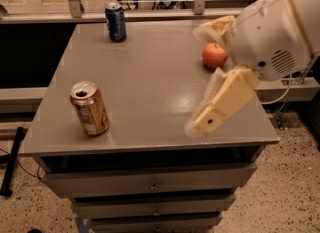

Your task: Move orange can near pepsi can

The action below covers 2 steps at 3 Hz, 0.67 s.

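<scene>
The orange can near the table's front edge is next, and my gripper needs to go to it and close around the middle of the can's body [91,111].
The orange can [90,108] stands upright near the front left of the grey table [150,77], with its top open. The pepsi can [116,22] stands upright at the back left, far from the orange can. My gripper [196,79] hangs over the right side of the table, well to the right of the orange can. Its two cream fingers are spread wide apart and hold nothing. One finger [220,104] reaches down toward the front left and the other [212,27] sits higher at the back.
A red apple [214,55] lies on the right side of the table, seen between the fingers but behind them. The table is a cabinet with drawers [150,177] below. A railing [150,2] runs behind the back edge. The floor is speckled.
</scene>
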Tool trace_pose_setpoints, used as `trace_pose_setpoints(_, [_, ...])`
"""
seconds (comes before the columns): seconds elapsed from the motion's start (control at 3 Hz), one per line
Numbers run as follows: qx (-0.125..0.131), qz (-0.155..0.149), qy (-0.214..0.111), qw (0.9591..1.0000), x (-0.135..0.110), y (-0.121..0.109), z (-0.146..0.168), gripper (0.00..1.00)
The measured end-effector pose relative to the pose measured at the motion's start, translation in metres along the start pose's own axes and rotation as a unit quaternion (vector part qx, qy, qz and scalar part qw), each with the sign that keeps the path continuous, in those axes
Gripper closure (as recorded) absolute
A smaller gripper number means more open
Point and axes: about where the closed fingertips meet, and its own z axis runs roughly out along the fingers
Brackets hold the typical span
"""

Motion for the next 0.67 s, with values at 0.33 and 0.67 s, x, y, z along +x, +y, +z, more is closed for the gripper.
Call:
trace_pose_setpoints(0.33, [-0.022,-0.017,-0.072,0.9970,-0.012,0.012,0.063,0.00])
trace_pose_setpoints(0.67, [-0.050,-0.033,-0.139,0.9885,-0.033,0.023,0.131,0.00])
